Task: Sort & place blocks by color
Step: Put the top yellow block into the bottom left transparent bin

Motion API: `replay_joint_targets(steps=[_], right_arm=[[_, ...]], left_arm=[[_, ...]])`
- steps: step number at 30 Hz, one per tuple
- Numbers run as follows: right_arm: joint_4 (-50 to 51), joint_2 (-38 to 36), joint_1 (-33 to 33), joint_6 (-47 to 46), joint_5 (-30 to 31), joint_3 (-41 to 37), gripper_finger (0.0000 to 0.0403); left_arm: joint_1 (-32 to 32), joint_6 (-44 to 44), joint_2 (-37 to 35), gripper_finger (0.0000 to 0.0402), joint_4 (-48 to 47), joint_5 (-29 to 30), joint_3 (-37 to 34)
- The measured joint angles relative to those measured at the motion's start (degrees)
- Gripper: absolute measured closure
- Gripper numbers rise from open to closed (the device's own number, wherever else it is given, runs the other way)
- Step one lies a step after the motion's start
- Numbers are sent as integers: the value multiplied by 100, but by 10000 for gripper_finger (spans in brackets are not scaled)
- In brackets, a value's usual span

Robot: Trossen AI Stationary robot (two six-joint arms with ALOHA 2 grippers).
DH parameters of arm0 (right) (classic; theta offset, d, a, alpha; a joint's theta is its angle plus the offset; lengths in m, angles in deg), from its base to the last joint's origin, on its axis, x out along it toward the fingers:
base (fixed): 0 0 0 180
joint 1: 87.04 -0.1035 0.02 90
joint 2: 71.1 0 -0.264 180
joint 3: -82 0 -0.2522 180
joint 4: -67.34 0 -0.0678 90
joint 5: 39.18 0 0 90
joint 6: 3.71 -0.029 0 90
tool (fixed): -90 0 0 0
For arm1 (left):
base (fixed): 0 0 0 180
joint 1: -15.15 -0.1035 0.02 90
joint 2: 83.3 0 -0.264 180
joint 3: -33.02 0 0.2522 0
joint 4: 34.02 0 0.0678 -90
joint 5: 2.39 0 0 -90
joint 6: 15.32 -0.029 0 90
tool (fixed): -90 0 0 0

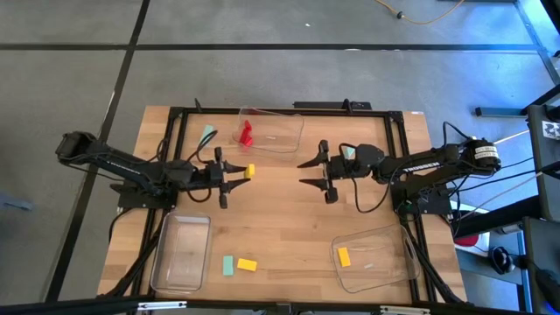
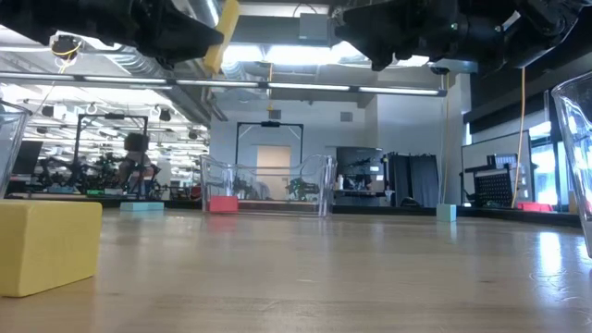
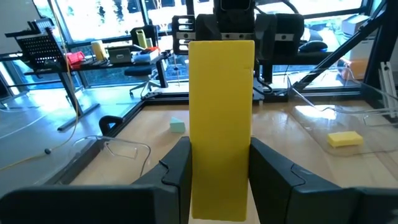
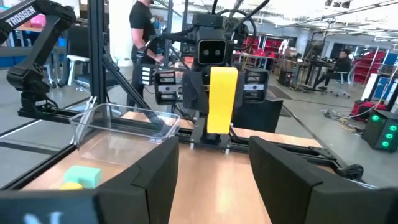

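Next, I set the yellow bar block down in the middle of the empty clear tray point(image 1: 186, 249) with my left gripper.
A yellow bar block point(image 3: 221, 118) stands upright between the fingers of my left gripper point(image 1: 238, 177), high above the table's middle. It also shows in the low view point(image 2: 225, 35) and in the right wrist view point(image 4: 222, 99). My right gripper point(image 1: 313, 172) faces it from the right. It is open, with nothing between its fingers point(image 4: 155, 180). Loose on the wood lie a yellow block point(image 1: 248, 264) and a teal block point(image 1: 227, 265) near the front, and teal blocks at the far left point(image 1: 208, 134) and by the right arm point(image 1: 349, 152). My left gripper pinches the yellow bar's lower part point(image 3: 199, 171) between its two fingers, one on each long narrow edge. The fingers point(image 3: 174, 177) lie level and point toward the table's right. The bar rises above them, near upright and clear of the table.
A clear tray point(image 1: 293, 140) at the far middle holds red blocks point(image 1: 247, 133). Another clear tray point(image 1: 389, 271) at the near right holds a yellow block point(image 1: 344, 256). A third clear tray point(image 1: 182, 254) sits at the near left. Black frame rails run along the table's sides.
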Motion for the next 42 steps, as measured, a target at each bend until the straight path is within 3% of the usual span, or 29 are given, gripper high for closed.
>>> replay_joint_targets(steps=[12,16,19,23,29,33,37,42], right_arm=[[85,0,1,283,5,0,205],[83,0,0,293,5,0,205],[81,0,2,305,5,0,205],[83,0,15,299,9,0,205],[81,0,15,293,9,0,205],[79,0,15,284,12,0,205],[77,0,15,280,12,0,205],[3,0,15,286,14,0,205]], left_arm=[[-48,-251,0,293,145,29,4],[-36,-218,-2,293,-231,-494,127],[295,13,-2,293,-1426,-1102,688],[1284,601,254,293,-4372,-1067,1914],[3188,2828,1485,293,-7501,-425,3866],[4126,4592,2476,293,-9563,-324,5001],[4684,5692,3253,293,-10422,-852,5465],[4904,5966,3920,293,-10447,-1758,5363]])
